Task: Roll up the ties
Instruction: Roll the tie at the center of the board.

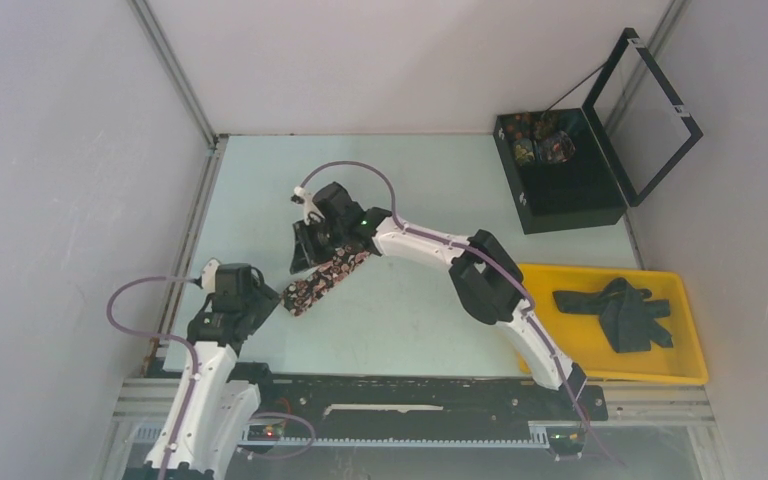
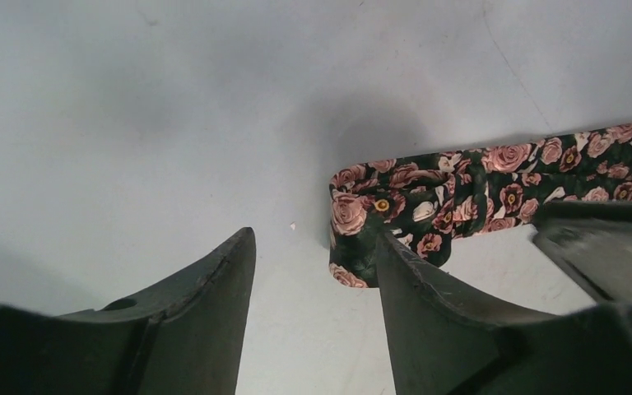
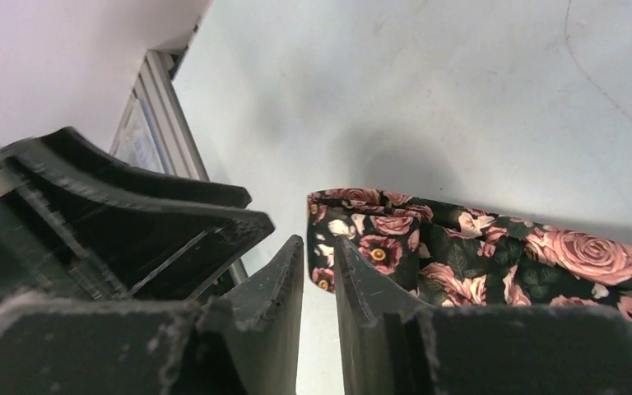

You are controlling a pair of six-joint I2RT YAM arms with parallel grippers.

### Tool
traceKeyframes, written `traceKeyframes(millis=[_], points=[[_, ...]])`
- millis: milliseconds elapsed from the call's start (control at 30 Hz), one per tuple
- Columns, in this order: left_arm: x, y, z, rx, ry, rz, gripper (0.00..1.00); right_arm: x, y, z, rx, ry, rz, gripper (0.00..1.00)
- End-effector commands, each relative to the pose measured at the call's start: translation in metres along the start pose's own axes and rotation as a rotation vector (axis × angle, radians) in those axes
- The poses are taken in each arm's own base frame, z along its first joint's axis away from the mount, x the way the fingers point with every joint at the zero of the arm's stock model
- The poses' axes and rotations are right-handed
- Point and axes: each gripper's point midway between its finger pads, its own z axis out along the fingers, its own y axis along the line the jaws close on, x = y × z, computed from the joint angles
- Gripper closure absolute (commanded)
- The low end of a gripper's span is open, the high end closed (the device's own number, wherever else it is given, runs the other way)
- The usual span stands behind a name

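Observation:
Next, I shift my left gripper's open fingers over, since the tie's folded end sits off-center from them, and pinch both sides of the tie's fold [image 2: 362, 226] before rolling.
A black tie with pink roses [image 1: 325, 277] lies folded on the pale table, slanting from lower left to upper right. My left gripper [image 1: 278, 297] is open at its lower-left end. In the left wrist view the tie's folded end [image 2: 362, 239] lies just beyond my right fingertip [image 2: 403, 271], and nothing is between the jaws of the left gripper [image 2: 313, 247]. My right gripper [image 1: 305, 252] is near the tie's lower-left end. Its jaws [image 3: 319, 247] stand a narrow gap apart with the tie's folded end and table showing between them. The tie [image 3: 494, 255] lies beside and behind the right finger.
An open black box [image 1: 570, 195] with rolled ties [image 1: 535, 137] stands at the back right, its lid [image 1: 650, 110] raised. A yellow tray [image 1: 680, 375] at the right holds dark greenish-black ties [image 1: 620, 312]. Walls close in left and right. The left gripper's body [image 3: 115, 222] shows in the right wrist view.

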Motion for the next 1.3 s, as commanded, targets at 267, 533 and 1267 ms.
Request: traceKeyframes(millis=[267, 533, 1267], points=[[-0.004, -0.018, -0.003, 0.12, -0.041, -0.082, 0.36, 0.029, -0.023, 0.025, 0.008, 0.111, 0.035, 0.78], [0.009, -0.028, 0.003, 0.203, -0.001, -0.076, 0.36, 0.033, -0.038, 0.024, 0.027, 0.111, 0.051, 0.79], [0.038, -0.039, 0.031, 0.3, 0.072, -0.025, 0.34, 0.048, -0.054, 0.03, 0.026, 0.13, 0.088, 0.82]])
